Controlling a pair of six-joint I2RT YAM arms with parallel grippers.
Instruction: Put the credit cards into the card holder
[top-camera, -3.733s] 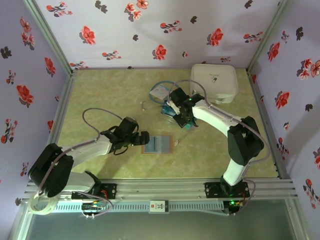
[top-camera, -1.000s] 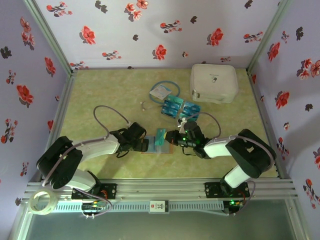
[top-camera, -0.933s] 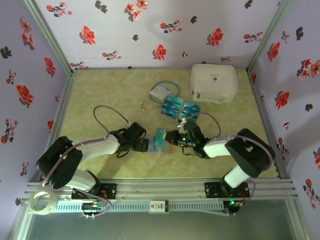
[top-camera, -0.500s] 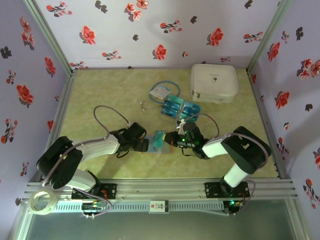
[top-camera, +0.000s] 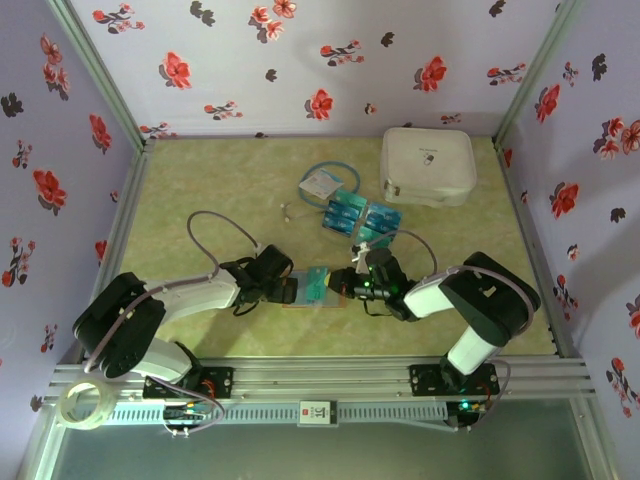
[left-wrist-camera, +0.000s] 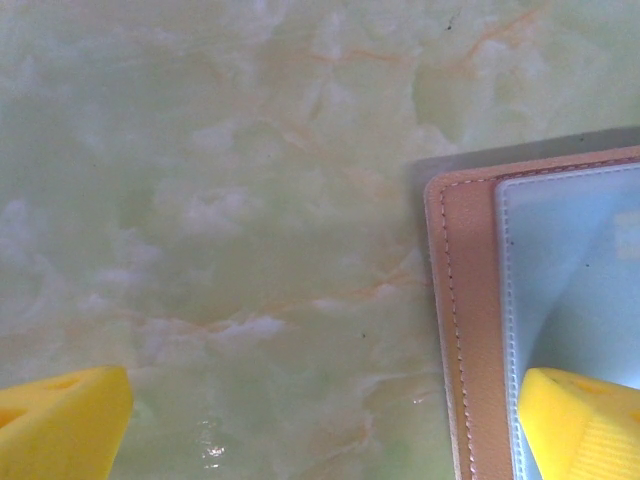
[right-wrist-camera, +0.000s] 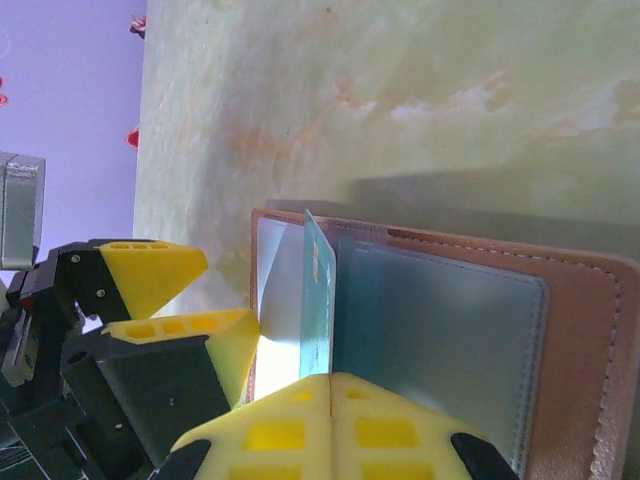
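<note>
The robot's right gripper should release the teal credit card partly inside the clear sleeve (top-camera: 306, 290) (right-wrist-camera: 298, 310) beside the left gripper.
The brown card holder (top-camera: 318, 296) lies open on the table in front of the arms, with clear sleeves inside (right-wrist-camera: 440, 330). My right gripper (top-camera: 345, 283) is shut on a teal credit card (right-wrist-camera: 318, 300) and holds it on edge at the sleeves, between the left and right leaves. My left gripper (top-camera: 287, 291) is open at the holder's left edge (left-wrist-camera: 470, 300). One of its yellow fingers (left-wrist-camera: 585, 425) rests on the sleeve and the other (left-wrist-camera: 60, 425) on the bare table. More blue and teal credit cards (top-camera: 361, 215) lie in a loose group behind the holder.
A large white zip case (top-camera: 427, 165) sits at the back right. A pale blue packet with looped tubing (top-camera: 321, 183) lies beside the loose cards. Flowered walls close in the left, back and right sides. A roll of tape (top-camera: 80, 405) hangs at the left base.
My right gripper has moved well away from the loose cards and down with the teal card, which now leans lower over the open holder. The left arm has stayed put.
</note>
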